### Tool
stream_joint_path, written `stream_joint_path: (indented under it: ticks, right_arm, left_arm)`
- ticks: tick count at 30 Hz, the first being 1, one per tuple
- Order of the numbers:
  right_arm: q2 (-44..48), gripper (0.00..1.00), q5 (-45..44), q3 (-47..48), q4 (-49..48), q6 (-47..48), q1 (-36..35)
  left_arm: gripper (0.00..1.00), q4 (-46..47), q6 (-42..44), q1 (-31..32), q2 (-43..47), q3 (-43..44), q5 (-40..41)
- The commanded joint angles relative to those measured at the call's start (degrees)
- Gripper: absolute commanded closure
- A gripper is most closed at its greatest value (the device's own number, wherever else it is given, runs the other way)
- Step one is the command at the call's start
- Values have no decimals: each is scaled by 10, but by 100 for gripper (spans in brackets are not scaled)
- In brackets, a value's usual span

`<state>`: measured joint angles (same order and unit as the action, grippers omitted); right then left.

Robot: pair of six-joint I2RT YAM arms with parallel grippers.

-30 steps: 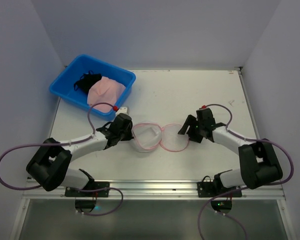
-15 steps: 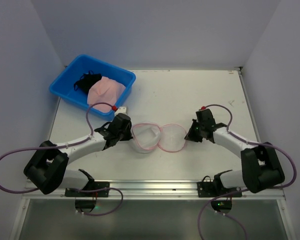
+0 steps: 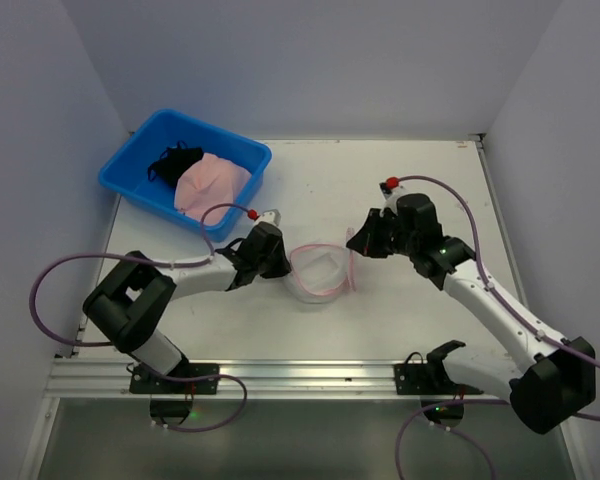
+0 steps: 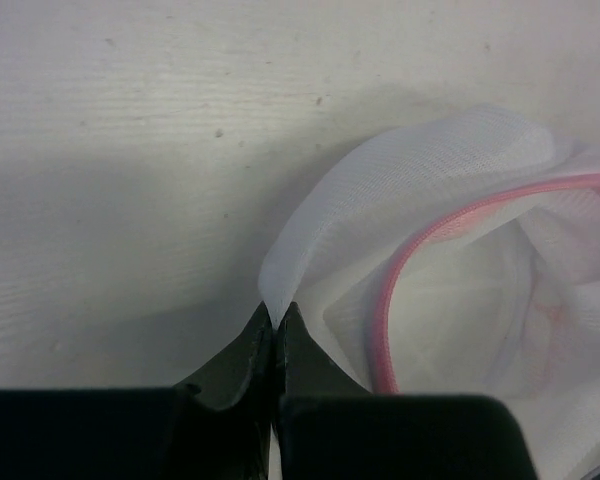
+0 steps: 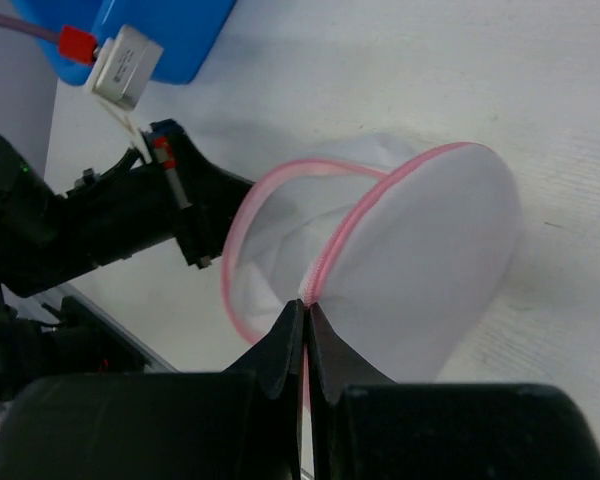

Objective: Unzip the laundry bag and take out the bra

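Observation:
I am pinching mesh away from the laundry bag's pink rim (image 4: 381, 345) with my left gripper, and it should open next and let go of the mesh as my right gripper folds the laundry bag's raised half over.
The laundry bag (image 3: 320, 272), a small white mesh pouch with pink rims, lies mid-table with one dome half raised on edge against the other. My left gripper (image 4: 277, 315) is shut on a fold of its white mesh (image 4: 450, 230) at the bag's left side. At the opposite side my right gripper (image 5: 306, 305) is shut on the pink zip rim of the raised half (image 5: 430, 250). From above, the left gripper (image 3: 280, 262) and right gripper (image 3: 355, 245) flank the bag. The pale pink bra (image 3: 212, 182) lies in the blue tub (image 3: 130, 165).
The blue tub stands at the far left corner of the table and also holds a black garment (image 3: 173, 163). Grey walls close in the left, back and right. A metal rail (image 3: 300, 375) runs along the near edge.
My right gripper has shut on the bag's pink rim and lifted that half up and leftwards. The left gripper and the bag have shifted to the right.

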<state>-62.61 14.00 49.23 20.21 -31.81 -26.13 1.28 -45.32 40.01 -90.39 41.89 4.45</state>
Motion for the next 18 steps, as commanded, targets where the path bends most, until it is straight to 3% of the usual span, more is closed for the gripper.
stream_joint_path:
  ticks: [1, 10, 18]
  right_arm:
    - [-22, 100, 45, 39, 12, 25, -26]
    - [-129, 100, 70, 45, -53, 1, -73]
    - [-235, 100, 96, -4, -191, -28, -78]
  left_arm:
    - [100, 68, -39, 15, -23, 30, -23]
    - [100, 126, -76, 46, -77, 48, -24]
    - [100, 183, -107, 60, -114, 26, -33]
